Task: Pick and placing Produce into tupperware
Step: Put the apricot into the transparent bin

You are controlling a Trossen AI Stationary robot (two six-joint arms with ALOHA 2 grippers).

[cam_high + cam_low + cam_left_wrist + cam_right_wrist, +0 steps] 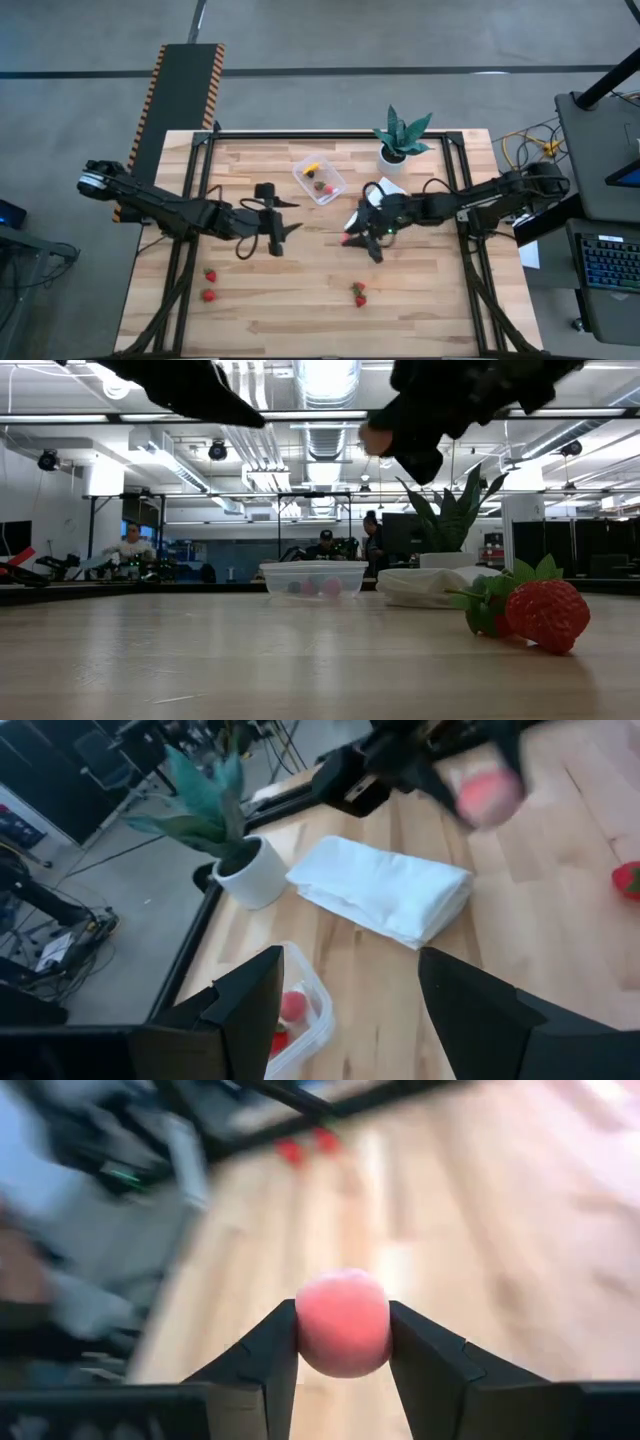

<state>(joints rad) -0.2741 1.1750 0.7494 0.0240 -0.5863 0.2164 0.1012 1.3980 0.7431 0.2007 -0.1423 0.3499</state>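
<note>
Next, my right gripper lets go of the pink-red fruit inside the clear tupperware (323, 174) beside the yellow piece.
The clear tupperware (321, 179) sits at the table's far middle and holds a yellow piece (312, 168) and red pieces (321, 186). My right gripper (350, 238) hovers to its near right, shut on a round pink-red fruit (343, 1323), which also shows in the low view (374, 438) and the left wrist view (488, 792). My left gripper (292, 216) is open, to the tub's near left, and touches nothing. Loose strawberries lie on the table near left (209, 284) and near middle (359, 294); one fills the low view's right (545, 615). My right gripper pinches the pink-red fruit by its two opposite sides (300, 1325) between the tips of its fingers (275, 1350). The fingers reach in from the table's right, slanting down. The fruit is lifted well clear of the table.
A folded white cloth (391, 188) lies just right of the tub, and a green potted plant (400, 138) stands at the far edge behind it. Black frame rails (330, 135) run along the table's edges. Bare wood lies between the two arms. People are in the room beyond the table (325, 545).
</note>
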